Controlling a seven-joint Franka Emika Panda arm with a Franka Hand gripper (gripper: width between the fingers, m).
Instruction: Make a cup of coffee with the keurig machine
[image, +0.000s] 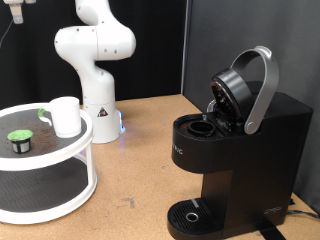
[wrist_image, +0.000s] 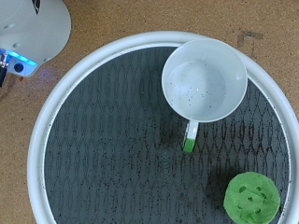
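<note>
The small dark pod is beside the white cup. Next, my gripper will go to it and close on the pod's green top (image: 20, 135) (wrist_image: 252, 198).
The white cup (image: 66, 115) stands upright and empty on the top shelf of a round white two-tier tray (image: 88, 150) at the exterior view's left. The wrist view looks straight down on the cup (wrist_image: 204, 79), which stands on the tray's black mesh inside its rim (wrist_image: 37, 140). The black keurig machine (image: 240, 150) stands at the exterior view's right with its lid (image: 238, 90) and grey handle (image: 262, 90) raised, and its pod chamber (image: 200, 128) looks empty. Its round drip base (image: 190, 215) is bare. No gripper fingers show in the wrist view, but fingertips show at the exterior view's top left edge.
A small dark pod with a green top (image: 20, 140) sits on the tray near the cup, also in the wrist view (wrist_image: 251, 198). The cup's white handle has a green end (wrist_image: 190, 138). The white robot base (image: 98, 110) stands behind the tray.
</note>
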